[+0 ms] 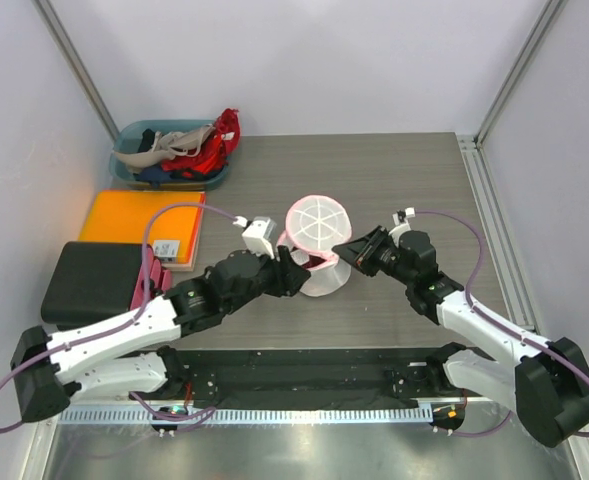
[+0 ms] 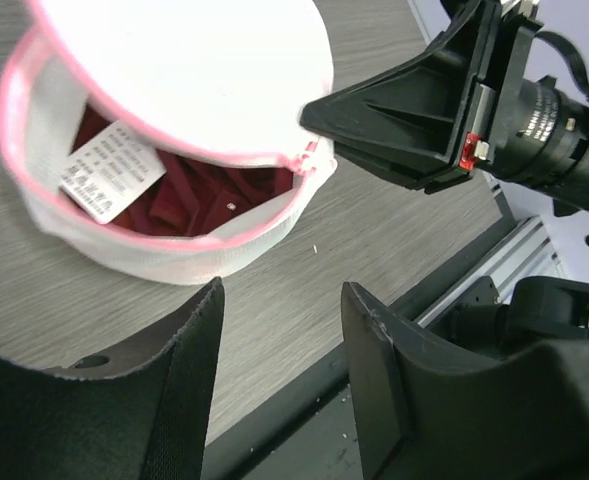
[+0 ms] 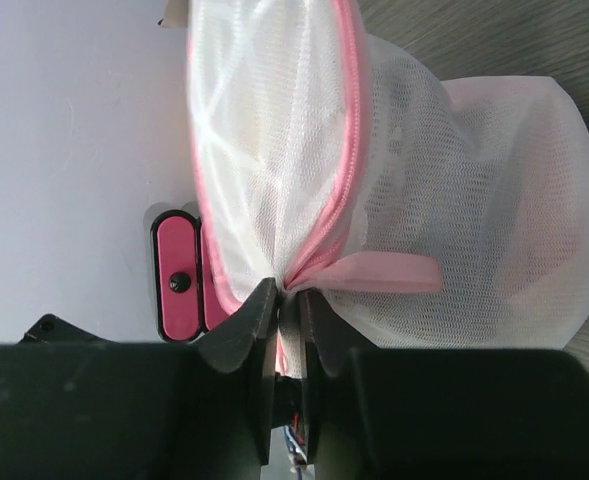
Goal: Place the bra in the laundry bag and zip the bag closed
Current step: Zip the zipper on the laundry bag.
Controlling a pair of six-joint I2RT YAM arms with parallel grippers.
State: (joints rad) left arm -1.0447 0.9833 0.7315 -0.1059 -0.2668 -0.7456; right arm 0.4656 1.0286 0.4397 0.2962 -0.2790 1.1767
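Observation:
The laundry bag's opening gapes and the zip pull is beside the right gripper's fingers, so the robot's left gripper needs to pinch the zip pull (image 2: 305,161) and pull it along the opening.
The laundry bag (image 1: 317,235), white mesh with pink zip trim, stands at the middle of the table with its lid raised and its mouth partly open. A dark red bra (image 2: 209,190) lies inside it beside a white label (image 2: 109,170). My right gripper (image 1: 342,250) is shut on the bag's pink zip edge at the right side of the mouth, which shows close up in the right wrist view (image 3: 289,295). My left gripper (image 1: 294,268) is open and empty, just at the near left of the bag (image 2: 174,90), with table showing between its fingertips (image 2: 279,290).
A teal bin (image 1: 134,135) heaped with clothes stands at the back left. An orange board (image 1: 139,215), a black pad (image 1: 89,280) and a pink item (image 1: 154,268) lie along the left side. A metal rail (image 1: 494,200) runs along the table's right edge.

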